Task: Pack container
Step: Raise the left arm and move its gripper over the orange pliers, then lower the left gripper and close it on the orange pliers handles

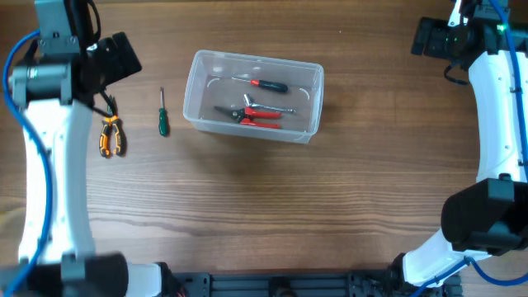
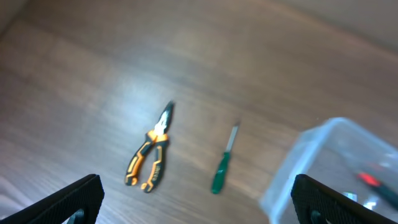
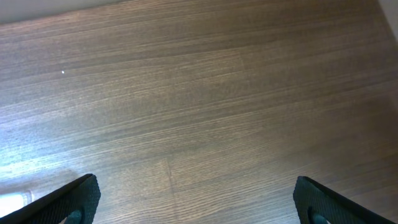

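Next, the robot's left gripper will move to the orange-and-black pliers and close on the middle of the pliers' handle nearer the green screwdriver (image 1: 121, 138) (image 2: 157, 167).
The clear plastic container (image 1: 202, 107) stands on the table at upper middle and holds a red-handled screwdriver (image 1: 268, 84) and red-handled pliers (image 1: 252, 115). Orange-and-black pliers (image 1: 111, 136) and a green screwdriver (image 1: 162, 115) lie on the table left of it. My left gripper (image 1: 111, 62) is open and empty, high above the orange pliers (image 2: 149, 158) and green screwdriver (image 2: 222, 165); the container's corner (image 2: 311, 162) shows at the right of the left wrist view. My right gripper (image 1: 433, 37) is open and empty at the far right, over bare wood (image 3: 199, 112).
The wooden table (image 1: 272, 214) spreads in front of the container. The arm bases stand at the front left and front right edges.
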Available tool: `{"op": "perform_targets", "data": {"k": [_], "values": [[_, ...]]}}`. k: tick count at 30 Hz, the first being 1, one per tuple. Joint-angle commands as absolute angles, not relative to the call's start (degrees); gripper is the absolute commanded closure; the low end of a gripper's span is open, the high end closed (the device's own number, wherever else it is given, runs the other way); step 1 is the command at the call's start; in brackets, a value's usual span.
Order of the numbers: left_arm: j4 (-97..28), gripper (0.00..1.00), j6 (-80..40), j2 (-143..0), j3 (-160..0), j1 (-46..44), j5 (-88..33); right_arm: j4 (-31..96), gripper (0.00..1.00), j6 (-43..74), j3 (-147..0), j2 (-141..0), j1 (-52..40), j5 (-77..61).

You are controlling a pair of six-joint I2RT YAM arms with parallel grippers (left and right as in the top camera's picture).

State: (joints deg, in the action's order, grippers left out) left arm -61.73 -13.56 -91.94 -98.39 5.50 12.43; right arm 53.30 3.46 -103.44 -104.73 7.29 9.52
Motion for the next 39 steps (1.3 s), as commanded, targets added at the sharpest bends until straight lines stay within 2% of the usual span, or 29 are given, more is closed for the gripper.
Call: {"op": "perform_targets", "data": {"k": [1,7,22,28,39], "values": [[-61.73,0.0,-11.14,-98.24,-99.22,9.1,11.88,53.19,0.0,4.51,-104.25,-103.28,7.16,10.31],[-61.04,0.0,-6.17,-106.56,-99.22,13.78,1.39,53.19,0.0,4.51,-104.25,-103.28,7.16,10.31],[-59.31,0.0,-8.64,-117.99,-98.24,15.77,0.01,53.19,0.0,4.54,-104.25,-103.28,7.16,10.31],[-56.07,0.01,-10.98,-118.17,-92.12,15.66,-0.05,53.19,0.0,4.54,-104.25,-103.28,7.16,10.31],[-59.88,0.02,-12.45,-118.15,-87.24,15.59,-0.64,53.17,0.0,4.54,-104.25,-103.28,7.16,10.31]]}}
